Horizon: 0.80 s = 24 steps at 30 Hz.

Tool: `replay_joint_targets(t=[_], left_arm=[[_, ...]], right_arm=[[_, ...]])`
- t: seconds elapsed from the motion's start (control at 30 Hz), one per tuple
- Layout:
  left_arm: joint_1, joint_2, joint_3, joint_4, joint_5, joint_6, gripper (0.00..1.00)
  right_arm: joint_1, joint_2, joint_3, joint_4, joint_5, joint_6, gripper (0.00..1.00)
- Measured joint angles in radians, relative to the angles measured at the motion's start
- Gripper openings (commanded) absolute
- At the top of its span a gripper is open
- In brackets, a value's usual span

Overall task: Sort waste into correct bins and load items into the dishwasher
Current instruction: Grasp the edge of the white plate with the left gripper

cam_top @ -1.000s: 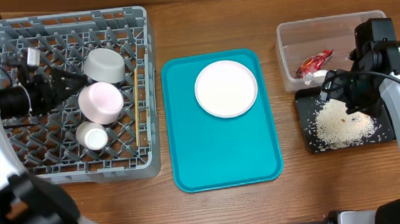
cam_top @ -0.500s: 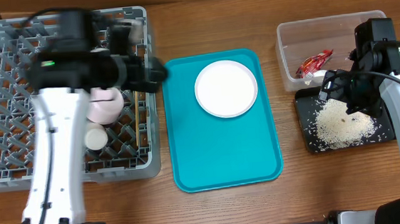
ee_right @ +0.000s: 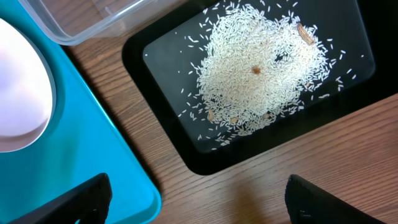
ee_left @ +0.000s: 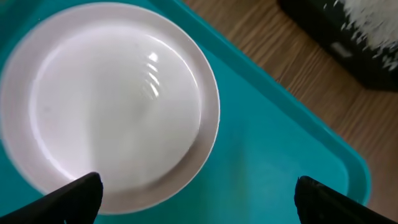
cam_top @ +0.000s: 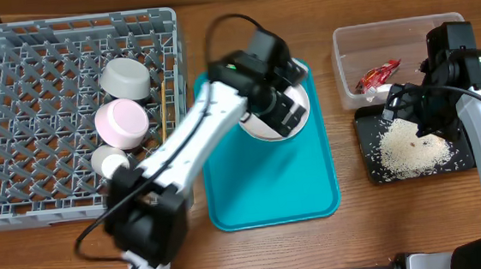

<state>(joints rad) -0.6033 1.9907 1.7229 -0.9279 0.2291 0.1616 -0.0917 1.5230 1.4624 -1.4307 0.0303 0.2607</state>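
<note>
My left gripper is to close next on the white plate's rim (cam_top: pixel 303 124) (ee_left: pixel 215 127), on the side that faces the black tray of rice.
The white plate (cam_top: pixel 255 131) lies on the teal tray, partly under my left arm; it fills the left half of the left wrist view (ee_left: pixel 106 106). My left gripper (cam_top: pixel 285 105) (ee_left: pixel 199 199) is open and empty just above the plate's near edge. The grey dish rack (cam_top: pixel 14 101) holds the grey bowl (cam_top: pixel 124 77), the pinkish-white bowl (cam_top: pixel 121 122), the small white cup (cam_top: pixel 111 162) and the chopsticks (cam_top: pixel 163 115). The red wrapper (cam_top: pixel 378 75) lies in the clear tub (cam_top: pixel 387 33). The rice (cam_top: pixel 409 147) (ee_right: pixel 261 68) lies in the black tray (cam_top: pixel 458 162). My right gripper (cam_top: pixel 410 108) (ee_right: pixel 199 199) is open and empty over it.
The flat teal tray (cam_top: pixel 270 184) (ee_left: pixel 267 162) (ee_right: pixel 74 143) lies between the rack and the bins. In the right wrist view the clear tub's corner (ee_right: pixel 93 18) and the black tray (ee_right: pixel 348 37) sit on the wooden table.
My left arm has swung from the dish rack rightward across to the plate on the teal tray. The right arm has not moved.
</note>
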Motion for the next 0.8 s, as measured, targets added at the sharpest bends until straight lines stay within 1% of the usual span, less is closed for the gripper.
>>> replay_joint_targets(t=[0.1,0.17,0.23,0.3,0.33,0.37,0.43,0.47,0.53,0.6,0.8], left_arm=[[-0.035,0.073,0.000,0.023,-0.025,0.010,1.00],[-0.053,0.119,0.000,0.029,-0.037,0.018,0.97],[-0.065,0.159,0.000,0.031,-0.045,0.023,0.91],[-0.070,0.189,0.000,0.030,-0.049,0.027,0.83],[-0.071,0.207,0.000,0.027,-0.052,0.031,0.73],[-0.071,0.221,0.000,0.023,-0.053,0.030,0.65],[-0.071,0.244,0.000,0.012,-0.059,0.034,0.36],[-0.071,0.245,0.003,0.006,-0.060,0.033,0.27],[-0.071,0.246,0.006,-0.016,-0.063,0.034,0.04],[-0.071,0.248,0.009,-0.029,-0.060,0.044,0.04],[-0.071,0.246,0.036,-0.105,-0.078,0.025,0.04]], right_arm=[[0.000,0.000,0.000,0.000,0.000,0.000,0.91],[0.000,0.000,0.000,0.000,0.000,0.000,0.91],[0.000,0.000,0.000,0.000,0.000,0.000,0.91],[0.000,0.000,0.000,0.000,0.000,0.000,0.91],[0.000,0.000,0.000,0.000,0.000,0.000,0.91],[0.000,0.000,0.000,0.000,0.000,0.000,0.91],[0.000,0.000,0.000,0.000,0.000,0.000,0.91],[0.000,0.000,0.000,0.000,0.000,0.000,0.91],[0.000,0.000,0.000,0.000,0.000,0.000,0.91],[0.000,0.000,0.000,0.000,0.000,0.000,0.91],[0.000,0.000,0.000,0.000,0.000,0.000,0.91]])
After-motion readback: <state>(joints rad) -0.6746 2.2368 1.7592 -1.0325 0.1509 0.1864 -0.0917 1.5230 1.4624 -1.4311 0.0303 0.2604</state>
